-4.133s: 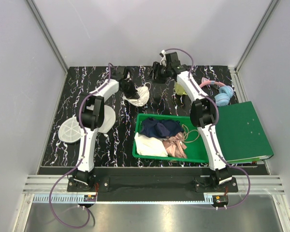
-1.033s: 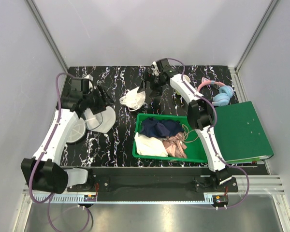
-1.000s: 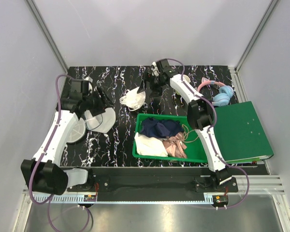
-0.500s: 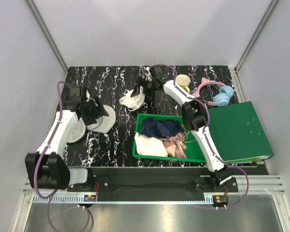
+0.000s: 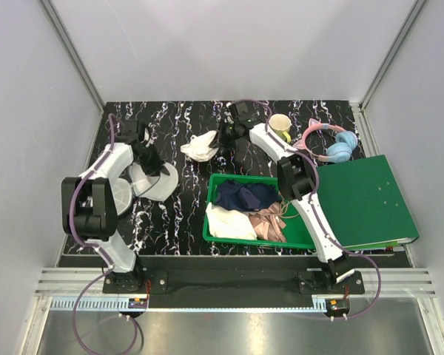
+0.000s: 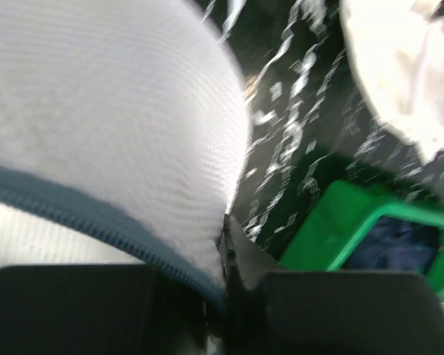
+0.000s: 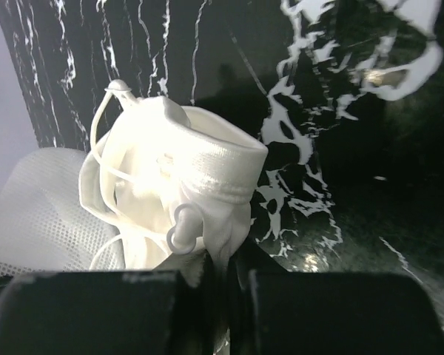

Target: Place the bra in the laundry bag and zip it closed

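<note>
The bra, still lying in my right gripper on the marbled table, will go down inside the laundry bag point(image 5: 181, 171), by the mesh edge that faces the green tray, as I set it there with that gripper.
The cream-white bra point(image 5: 199, 146) lies crumpled on the black marbled table, right of the laundry bag. My right gripper point(image 5: 220, 137) is shut on the bra's right edge; the right wrist view shows the fabric of the bra point(image 7: 179, 174) pinched between the jaws of that gripper point(image 7: 226, 260). The laundry bag point(image 5: 160, 183) lies open as two white mesh halves at the left. My left gripper point(image 5: 153, 165) is shut on its right half. In the left wrist view the mesh dome of the laundry bag point(image 6: 111, 111) and its blue-grey zipper rim sit clamped in this gripper point(image 6: 223, 259).
A green tray point(image 5: 208, 214) with dark, cream and pink garments sits at centre front. A yellow mug point(image 5: 280, 124) and pink-blue headphones point(image 5: 333, 144) stand at the back right. A green binder point(image 5: 370, 200) lies at the right edge.
Both grippers have shut, the left on the bag's rim and the right on the bra. The left arm has just tilted toward the back with its elbow farther from the base.
</note>
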`<state>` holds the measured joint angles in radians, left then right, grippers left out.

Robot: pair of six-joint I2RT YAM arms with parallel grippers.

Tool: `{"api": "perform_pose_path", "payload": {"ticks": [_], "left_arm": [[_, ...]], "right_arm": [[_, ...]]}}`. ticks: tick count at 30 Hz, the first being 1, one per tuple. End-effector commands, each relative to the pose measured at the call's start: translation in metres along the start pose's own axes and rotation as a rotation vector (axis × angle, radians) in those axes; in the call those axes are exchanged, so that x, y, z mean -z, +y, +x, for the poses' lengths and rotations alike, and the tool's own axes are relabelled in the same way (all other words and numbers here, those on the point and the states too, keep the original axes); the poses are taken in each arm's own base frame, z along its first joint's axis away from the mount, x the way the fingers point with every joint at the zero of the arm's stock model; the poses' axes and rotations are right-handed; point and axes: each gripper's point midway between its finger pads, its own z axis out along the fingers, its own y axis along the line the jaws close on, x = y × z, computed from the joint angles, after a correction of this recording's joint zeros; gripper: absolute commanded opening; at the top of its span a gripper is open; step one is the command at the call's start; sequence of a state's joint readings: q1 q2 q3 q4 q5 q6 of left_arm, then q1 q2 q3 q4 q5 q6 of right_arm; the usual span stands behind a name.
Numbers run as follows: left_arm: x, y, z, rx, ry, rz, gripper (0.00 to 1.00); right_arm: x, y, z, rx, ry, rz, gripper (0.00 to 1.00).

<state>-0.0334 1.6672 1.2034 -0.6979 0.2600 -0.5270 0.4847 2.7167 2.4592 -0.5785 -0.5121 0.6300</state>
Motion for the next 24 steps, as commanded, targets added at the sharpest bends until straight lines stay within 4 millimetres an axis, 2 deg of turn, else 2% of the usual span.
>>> {"api": "perform_pose_path", "payload": {"ticks": [1, 2, 3, 4, 5, 6, 8, 9, 10, 11, 12, 13, 14, 15, 16, 17, 18, 19, 20, 21, 22, 24], "left_arm": [[0.007, -0.069, -0.042, -0.017, -0.076, 0.213, 0.08], [0.014, -0.084, -0.053, -0.038, -0.105, 0.239, 0.07], [0.009, -0.091, -0.054, -0.040, -0.094, 0.244, 0.08], [0.008, -0.105, -0.049, -0.064, -0.079, 0.270, 0.08], [0.013, -0.119, -0.055, -0.087, -0.094, 0.296, 0.11], [0.011, -0.125, -0.052, -0.095, -0.082, 0.302, 0.18], [0.015, -0.140, -0.041, -0.122, -0.056, 0.336, 0.38], [0.017, -0.140, -0.033, -0.129, -0.035, 0.328, 0.61], [0.031, -0.143, -0.027, -0.147, -0.049, 0.333, 0.82], [0.030, -0.130, -0.015, -0.141, -0.034, 0.305, 0.99], [0.035, -0.118, -0.008, -0.131, -0.035, 0.275, 0.99], [0.062, -0.108, -0.013, -0.123, -0.113, 0.269, 0.99], [0.056, -0.084, 0.002, -0.089, -0.090, 0.231, 0.99], [0.064, -0.071, 0.005, -0.072, -0.114, 0.223, 0.97], [0.082, -0.054, -0.001, -0.039, -0.181, 0.206, 0.96], [0.077, -0.031, 0.010, -0.014, -0.167, 0.164, 0.95], [0.078, -0.017, 0.011, 0.019, -0.174, 0.136, 0.93], [0.079, 0.009, 0.002, 0.089, -0.208, 0.076, 0.91], [0.072, 0.028, 0.009, 0.142, -0.193, 0.037, 0.90], [0.069, 0.042, 0.011, 0.235, -0.179, 0.010, 0.89], [0.064, 0.068, 0.013, 0.345, -0.163, -0.026, 0.90], [0.058, 0.084, 0.017, 0.456, -0.137, -0.047, 0.89]], "right_arm": [[0.078, 0.040, -0.064, 0.015, -0.198, 0.003, 0.00], [0.091, 0.039, -0.066, 0.019, -0.205, 0.028, 0.00], [0.103, 0.041, -0.070, 0.035, -0.222, 0.044, 0.00], [0.124, 0.050, -0.081, 0.086, -0.268, 0.063, 0.00], [0.135, 0.047, -0.080, 0.091, -0.265, 0.094, 0.00], [0.145, 0.052, -0.082, 0.113, -0.280, 0.104, 0.00], [0.167, 0.060, -0.084, 0.162, -0.306, 0.133, 0.00], [0.172, 0.062, -0.084, 0.169, -0.311, 0.139, 0.00], [0.183, 0.069, -0.085, 0.185, -0.325, 0.138, 0.00], [0.189, 0.071, -0.083, 0.187, -0.323, 0.140, 0.00], [0.194, 0.076, -0.083, 0.196, -0.326, 0.137, 0.00], [0.203, 0.081, -0.084, 0.203, -0.338, 0.140, 0.00], [0.206, 0.080, -0.080, 0.200, -0.325, 0.152, 0.00], [0.212, 0.085, -0.081, 0.219, -0.333, 0.148, 0.00], [0.216, 0.091, -0.079, 0.238, -0.332, 0.135, 0.00], [0.218, 0.096, -0.076, 0.256, -0.328, 0.129, 0.00], [0.219, 0.102, -0.074, 0.290, -0.328, 0.124, 0.00], [0.217, 0.115, -0.066, 0.317, -0.322, 0.109, 0.00], [0.215, 0.121, -0.063, 0.332, -0.320, 0.098, 0.00], [0.212, 0.130, -0.059, 0.343, -0.315, 0.080, 0.00], [0.205, 0.145, -0.047, 0.363, -0.294, 0.049, 0.00], [0.201, 0.167, -0.035, 0.385, -0.286, 0.005, 0.00]]}}
